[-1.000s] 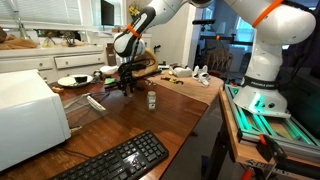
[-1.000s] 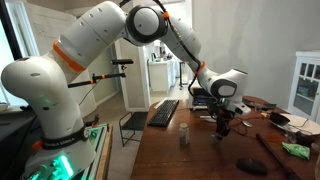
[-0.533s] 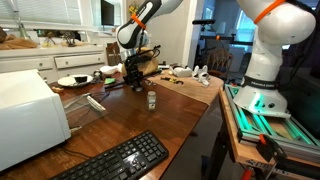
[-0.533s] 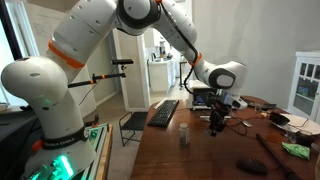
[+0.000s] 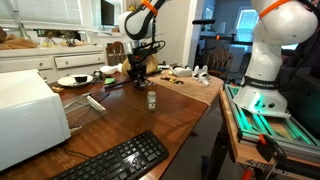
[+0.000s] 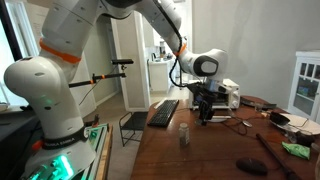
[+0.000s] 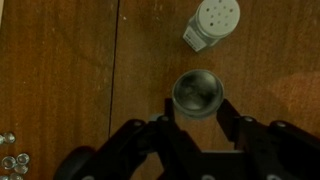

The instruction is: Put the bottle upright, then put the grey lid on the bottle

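Observation:
My gripper should release the grey lid on the dotted top of the small clear bottle [image 5: 151, 92] [image 7: 218, 16] that stands beside it.
The small clear greyish bottle [image 5: 151, 100] stands upright on the wooden table, also in an exterior view [image 6: 183, 137]. In the wrist view it seems to be the pale cylinder with a dotted top [image 7: 212, 22] just beyond the fingertips. My gripper [image 5: 135, 82] [image 6: 205, 116] hangs above the table, a short way beside the bottle. In the wrist view the gripper [image 7: 198, 100] is shut on the round grey lid [image 7: 197, 92], which sits between the two fingertips.
A black keyboard [image 5: 120, 160] [image 6: 163, 112] lies near the table's edge. A white appliance [image 5: 25, 120], a plate [image 5: 72, 81] and a pale flat elongated object [image 5: 95, 102] lie past the gripper. A dark object [image 6: 250, 166] lies on the table.
The arm has risen and swung upright, carrying the gripper with the lid closer to the standing bottle. The bottle has not moved.

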